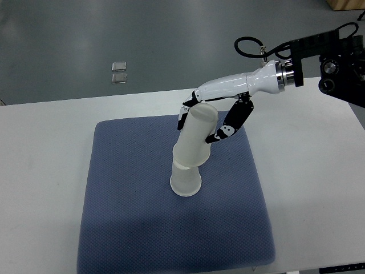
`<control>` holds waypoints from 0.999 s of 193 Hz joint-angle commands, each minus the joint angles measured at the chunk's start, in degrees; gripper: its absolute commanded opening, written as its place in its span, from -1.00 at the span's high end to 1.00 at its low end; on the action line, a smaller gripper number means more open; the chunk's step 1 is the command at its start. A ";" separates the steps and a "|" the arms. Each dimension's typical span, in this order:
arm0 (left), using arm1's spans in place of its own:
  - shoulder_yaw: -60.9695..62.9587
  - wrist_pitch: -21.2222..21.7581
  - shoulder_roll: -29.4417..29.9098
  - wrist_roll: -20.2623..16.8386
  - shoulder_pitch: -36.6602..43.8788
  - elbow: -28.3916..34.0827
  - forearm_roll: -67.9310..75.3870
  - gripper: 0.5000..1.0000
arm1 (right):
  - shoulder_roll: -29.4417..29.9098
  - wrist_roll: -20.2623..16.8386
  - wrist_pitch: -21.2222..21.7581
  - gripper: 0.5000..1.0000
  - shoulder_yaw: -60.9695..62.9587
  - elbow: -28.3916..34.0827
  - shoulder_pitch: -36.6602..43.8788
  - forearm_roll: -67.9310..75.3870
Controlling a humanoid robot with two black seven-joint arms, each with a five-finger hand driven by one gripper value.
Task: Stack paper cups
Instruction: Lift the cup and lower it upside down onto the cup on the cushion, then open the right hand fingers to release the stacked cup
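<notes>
The lower cup (188, 146) stands on the blue mat. I will have my right gripper let go of the upper cup snugly over it.
A white paper cup (195, 137) is upside down and tilted, and sits over a second upside-down white cup (186, 181) that stands on the blue mat (125, 200). My right hand (201, 123) comes in from the upper right and its fingers are curled around the upper cup near its top end. The thumb (229, 127) is on the cup's right side, the other fingers (185, 111) on its left. The lower cup shows only its wide rim and a short part of its wall. The left hand is out of view.
The blue mat lies on a white table (40, 148). Grey floor lies beyond the far edge, with two small clear items (119, 72) on it. The right arm's black forearm and cable (336, 57) are at the upper right.
</notes>
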 commanded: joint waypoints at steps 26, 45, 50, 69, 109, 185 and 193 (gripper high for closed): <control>0.04 0.00 0.00 0.00 0.00 -0.02 0.00 -1.00 | 2.20 -0.37 -1.47 0.47 -0.18 -1.79 -0.59 -0.38; 0.04 0.00 0.00 0.00 0.00 -0.02 0.00 -1.00 | 2.46 -1.17 -1.91 0.47 -0.10 -2.14 -1.65 -1.53; 0.04 0.00 0.00 0.00 0.00 -0.02 0.00 -1.00 | 2.64 -1.25 -2.17 0.47 -0.10 -2.41 -1.82 -1.70; 0.04 0.00 0.00 0.00 0.00 -0.02 0.00 -1.00 | 4.40 -1.25 -2.61 0.45 -0.18 -4.34 -2.88 -1.79; 0.04 0.00 0.00 0.00 0.00 -0.02 0.00 -1.00 | 4.92 -1.34 -2.79 0.45 -0.36 -5.04 -3.93 -1.97; 0.04 0.00 0.00 0.00 0.00 -0.02 0.00 -1.00 | 7.12 -1.52 -3.93 0.43 -0.71 -7.33 -5.43 -1.97; 0.04 0.00 0.00 0.00 0.00 -0.02 0.00 -1.00 | 7.21 -1.52 -4.11 0.43 -0.71 -7.77 -5.69 -1.97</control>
